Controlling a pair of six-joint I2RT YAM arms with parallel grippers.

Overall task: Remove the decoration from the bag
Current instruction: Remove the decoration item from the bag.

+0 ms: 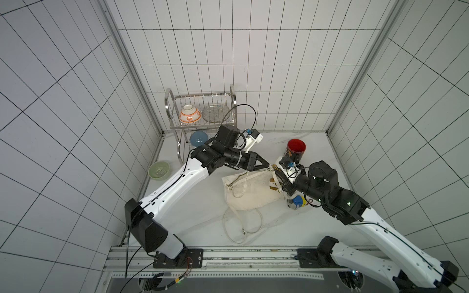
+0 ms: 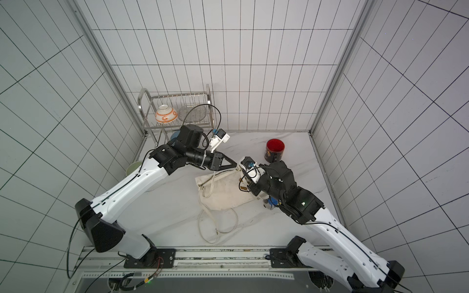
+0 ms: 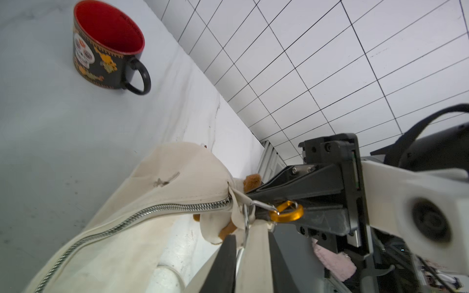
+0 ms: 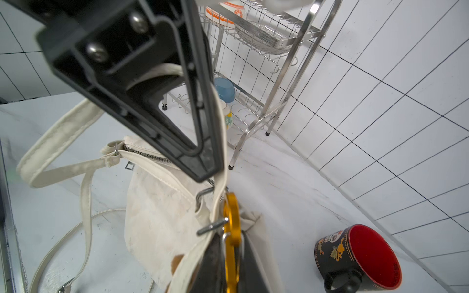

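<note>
I will open my left gripper and take the cream strap (image 3: pixel 258 229) close to the metal ring, because the ring leans with the carabiner into the fingers of my right gripper.
The cream bag (image 1: pixel 251 192) (image 2: pixel 223 192) lies on the white table, its zipper (image 3: pixel 162 210) shut and its right corner lifted. The decoration is a brown-and-white plush (image 3: pixel 252 181) (image 1: pixel 272 186) on an orange carabiner (image 3: pixel 289 215) (image 4: pixel 232 223), clipped to the bag's metal ring at that corner. My right gripper (image 4: pixel 232 241) (image 1: pixel 276 175) is shut on the carabiner. My left gripper (image 3: pixel 250 234) (image 1: pixel 269 166) meets it from the left. Its jaws stand slightly apart, with the cream strap (image 3: pixel 256 253) and the metal ring between them.
A black mug with a red inside (image 1: pixel 296 149) (image 4: pixel 360 256) stands just behind the grippers. The steel dish rack (image 1: pixel 175 121) holds bowls at the back left, and a green bowl (image 1: pixel 159 170) sits by the left wall. Loose strap loops (image 1: pixel 243 225) lie in front of the bag.
</note>
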